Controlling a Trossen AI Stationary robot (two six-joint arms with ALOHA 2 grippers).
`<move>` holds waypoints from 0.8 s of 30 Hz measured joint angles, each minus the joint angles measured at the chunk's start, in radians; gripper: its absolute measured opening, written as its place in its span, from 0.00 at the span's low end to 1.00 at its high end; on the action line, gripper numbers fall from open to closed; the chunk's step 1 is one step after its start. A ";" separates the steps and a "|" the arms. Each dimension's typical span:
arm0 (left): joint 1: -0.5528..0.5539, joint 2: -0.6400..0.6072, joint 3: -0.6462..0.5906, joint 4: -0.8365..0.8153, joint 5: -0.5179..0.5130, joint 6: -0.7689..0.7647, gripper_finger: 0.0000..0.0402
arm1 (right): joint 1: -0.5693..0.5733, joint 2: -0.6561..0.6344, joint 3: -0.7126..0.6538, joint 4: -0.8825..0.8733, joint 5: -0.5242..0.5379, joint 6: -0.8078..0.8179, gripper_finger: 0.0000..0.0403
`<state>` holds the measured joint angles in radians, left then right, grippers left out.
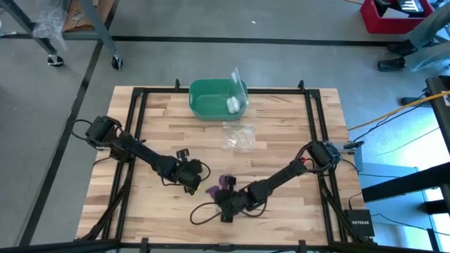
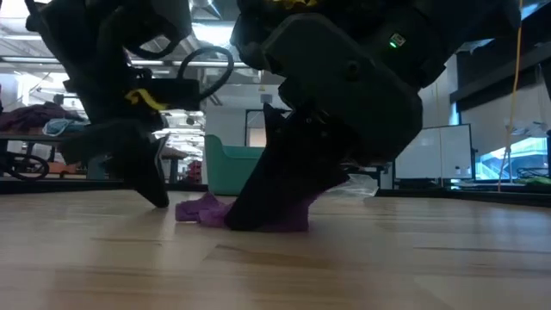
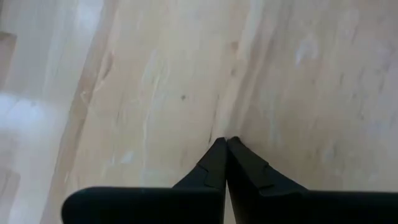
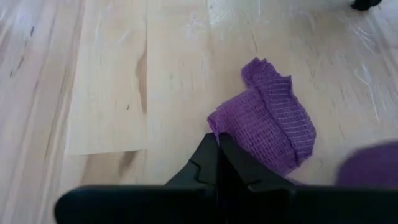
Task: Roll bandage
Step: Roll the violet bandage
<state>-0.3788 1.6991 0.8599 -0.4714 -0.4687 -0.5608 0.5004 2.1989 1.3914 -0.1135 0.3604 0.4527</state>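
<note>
My left gripper needs to open, as it is shut over wood beside the purple bandage, and then take the bandage's loose end (image 2: 188, 210) while my right gripper stays still.
The purple bandage (image 4: 273, 124) lies crumpled on the wooden table near its front edge, in a loosely folded heap (image 1: 226, 182); in the low view it sits flat on the wood (image 2: 202, 209). My right gripper (image 4: 217, 138) is shut, with its tips at the heap's near edge. My left gripper (image 3: 225, 140) is shut over bare wood, just left of the bandage (image 1: 199, 187), and holds nothing. A further purple part (image 4: 373, 165) shows beside my right gripper. My right gripper meets the bandage's near edge (image 4: 214, 123) with its shut fingertips, slanting down from the table's right. The fingers hide the spot, so I cannot tell whether a layer is pinched or only pressed. The bandage lies slack on the table.
A green bin (image 1: 208, 98) holding a small white roll (image 1: 232, 105) stands at the far middle of the table. A clear plastic wrapper (image 1: 239, 137) lies in front of it. Black frame rails (image 1: 138, 119) run along the table's sides.
</note>
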 joint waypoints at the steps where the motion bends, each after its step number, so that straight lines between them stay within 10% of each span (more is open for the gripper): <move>1: -0.002 -0.005 0.002 0.006 0.010 0.010 0.00 | 0.000 0.000 0.000 0.000 0.003 0.000 0.01; 10: -0.048 -0.040 0.010 0.385 0.211 0.066 0.10 | -0.002 0.000 0.000 0.002 0.008 0.015 0.01; 24: -0.122 0.096 0.010 0.482 0.125 0.230 0.33 | -0.002 0.000 0.000 0.005 0.033 0.026 0.01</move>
<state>-0.5010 1.7952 0.8700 0.0101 -0.3435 -0.3308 0.4980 2.1986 1.3914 -0.1081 0.3936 0.4786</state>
